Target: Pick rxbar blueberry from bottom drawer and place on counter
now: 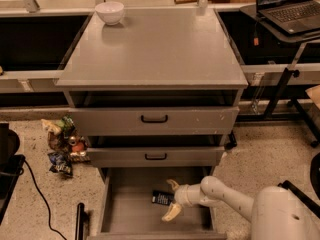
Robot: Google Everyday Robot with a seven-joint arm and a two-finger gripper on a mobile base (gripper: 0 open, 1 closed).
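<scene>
My gripper needs to grip the end (170, 197) of the rxbar blueberry closest to my arm, so that the bar's other end sticks out.
The bottom drawer (130, 219) is pulled open at the foot of the grey cabinet. The rxbar blueberry (162, 198), a small dark navy wrapper, lies flat on the drawer floor near the middle. My gripper (172, 199) is inside the drawer, reaching in from the right, with its pale fingers spread on either side of the bar's right end. One fingertip (171, 213) is in front of the bar and the other sits behind it. The counter (155, 46) is the broad grey top of the cabinet.
A white bowl (110, 12) stands at the counter's back left. Two shallower drawers with black handles (154, 119) overhang the bottom drawer. A heap of snack packets (62, 144) lies on the floor at left. A laptop on a stand (287, 6) is at the right.
</scene>
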